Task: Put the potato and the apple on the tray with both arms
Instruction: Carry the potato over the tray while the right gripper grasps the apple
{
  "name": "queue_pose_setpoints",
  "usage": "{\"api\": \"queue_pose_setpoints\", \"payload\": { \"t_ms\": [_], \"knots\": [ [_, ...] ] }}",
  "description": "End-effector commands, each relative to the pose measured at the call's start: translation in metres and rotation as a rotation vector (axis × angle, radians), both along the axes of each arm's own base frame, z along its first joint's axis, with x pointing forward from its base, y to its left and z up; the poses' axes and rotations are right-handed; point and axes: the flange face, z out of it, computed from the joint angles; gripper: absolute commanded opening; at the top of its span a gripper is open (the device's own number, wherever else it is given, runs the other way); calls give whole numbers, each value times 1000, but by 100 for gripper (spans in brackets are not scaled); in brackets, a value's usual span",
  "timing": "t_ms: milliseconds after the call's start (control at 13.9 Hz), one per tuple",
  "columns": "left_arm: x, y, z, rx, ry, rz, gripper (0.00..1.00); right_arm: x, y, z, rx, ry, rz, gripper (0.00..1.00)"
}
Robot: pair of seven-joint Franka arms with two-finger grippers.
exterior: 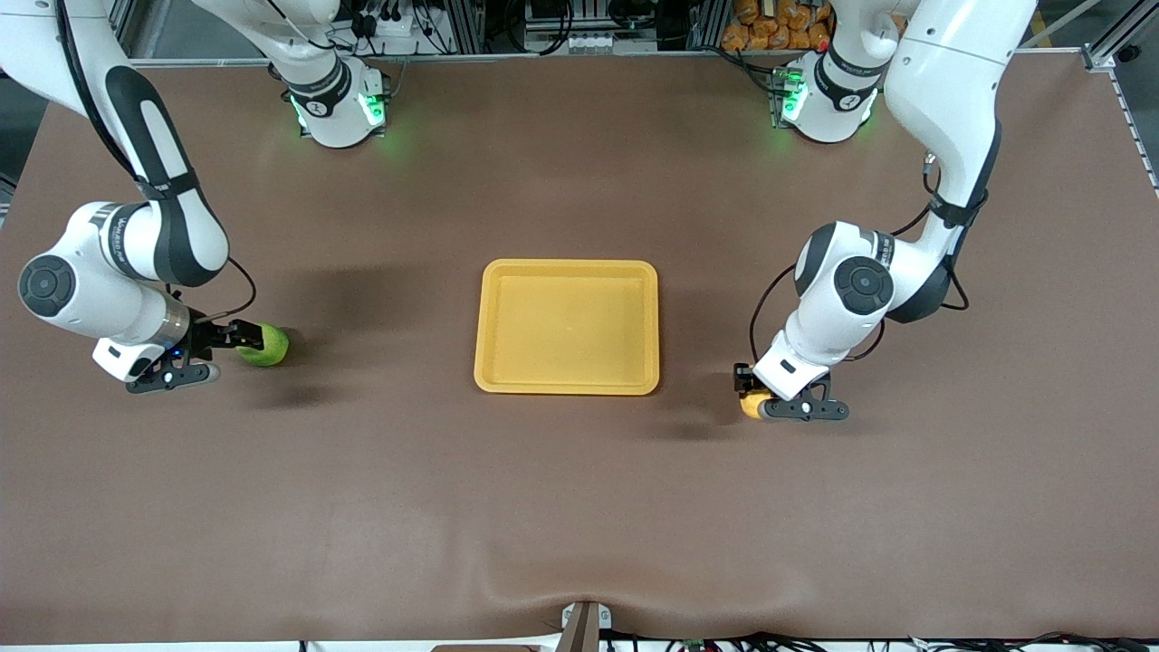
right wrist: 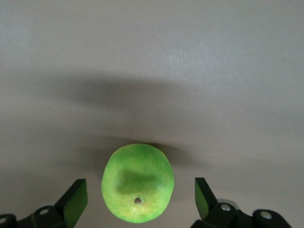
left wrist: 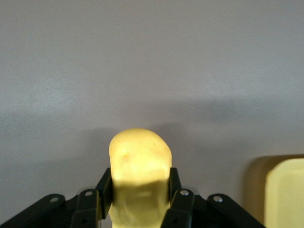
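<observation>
Next, I let go of the potato with my left gripper inside the yellow tray (exterior: 631,341), close to the tray's short edge nearest that gripper.
The yellow tray (exterior: 569,265) lies at the middle of the table. My left gripper (exterior: 759,403) is shut on the yellow-orange potato (exterior: 751,406), above the table beside the tray toward the left arm's end. In the left wrist view the fingers (left wrist: 106,187) clamp the potato (left wrist: 140,154) on both sides, and a corner of the tray (left wrist: 285,192) shows. The green apple (exterior: 265,346) rests on the table toward the right arm's end. My right gripper (exterior: 237,355) is open around it. In the right wrist view the apple (right wrist: 137,183) sits between the spread fingers (right wrist: 76,198), untouched.
The brown table mat (exterior: 579,507) spreads wide around the tray. The arms' bases (exterior: 337,109) stand along the table edge farthest from the front camera. A small bracket (exterior: 584,620) sits at the nearest table edge.
</observation>
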Motion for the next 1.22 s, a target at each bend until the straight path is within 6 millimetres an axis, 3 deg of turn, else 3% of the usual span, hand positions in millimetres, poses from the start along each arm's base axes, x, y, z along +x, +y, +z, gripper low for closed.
{"api": "queue_pose_setpoints", "payload": {
  "t_ms": [0,287,502,574,646,789,933,1148],
  "knots": [
    [-2,-22,28,11,16,-22,0,-12,-2,-16,29,2,-31,100],
    [-15,-72,46,-8,-13,-61,0,-16,-3,-42,56,32,-61,100],
    [-39,-124,44,-13,-13,-68,0,-21,-8,-58,63,59,-52,100],
    [-47,-140,44,-8,-20,-84,0,-23,-10,-62,68,65,-24,68],
    [-51,-148,40,-1,-17,-78,0,-22,-12,-61,71,62,-2,45],
    [-72,-176,22,18,-1,-65,0,-17,-10,-53,72,43,40,12],
    [-84,-194,14,44,-12,-54,0,-11,0,-32,68,15,64,5],
    [-105,-227,-1,43,0,-5,0,-2,47,20,79,-13,135,6]
  ]
}}
